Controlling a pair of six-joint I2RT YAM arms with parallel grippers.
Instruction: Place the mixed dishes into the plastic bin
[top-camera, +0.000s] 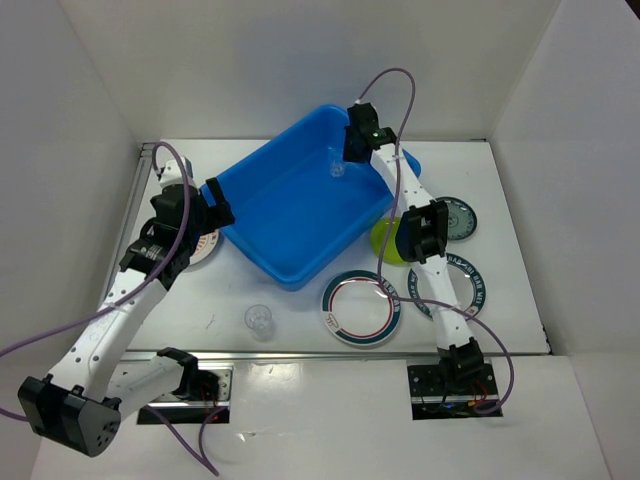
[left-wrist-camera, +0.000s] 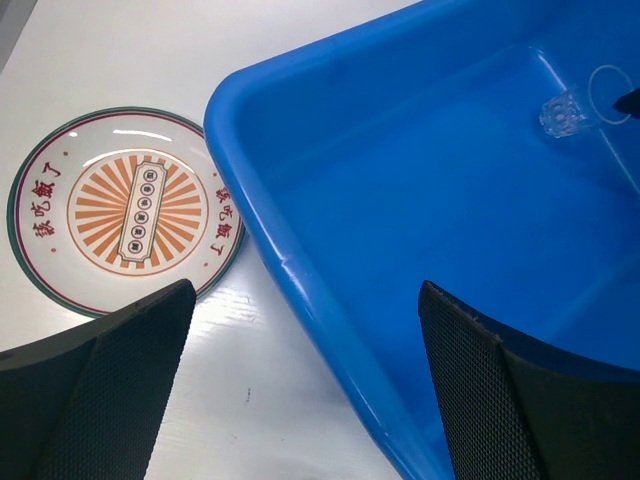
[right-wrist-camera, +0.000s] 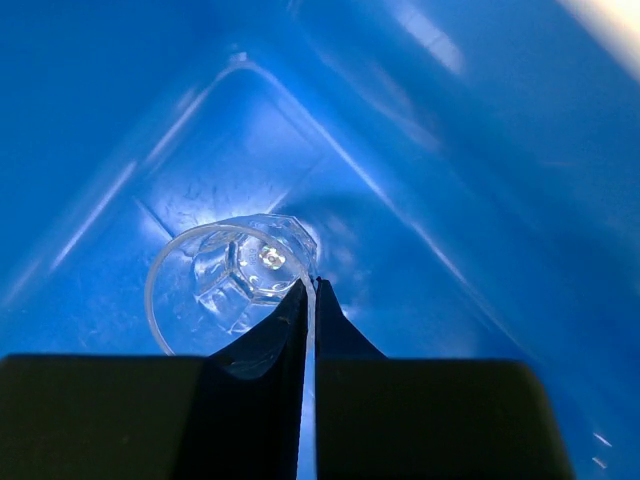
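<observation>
I should close my left gripper on the near-side rim (top-camera: 190, 267) (left-wrist-camera: 108, 313) of the orange-sunburst plate, next to the blue plastic bin.
The blue plastic bin (top-camera: 300, 215) sits at the table's middle back. My right gripper (top-camera: 350, 155) is inside its far right corner, shut on the rim of a small clear cup (right-wrist-camera: 235, 275), which also shows in the top view (top-camera: 337, 168) and the left wrist view (left-wrist-camera: 568, 112). My left gripper (top-camera: 215, 205) is open and empty at the bin's left rim (left-wrist-camera: 300, 290), next to the orange-sunburst plate (left-wrist-camera: 125, 205). A second clear cup (top-camera: 259, 320) stands on the table in front of the bin.
A teal-and-red-rimmed plate (top-camera: 361, 307) lies front of the bin, another (top-camera: 462, 285) to its right. The lime-green plate (top-camera: 388, 240) lies under my right arm. The small dark teal saucer (top-camera: 458, 218) is at the right. White walls enclose the table.
</observation>
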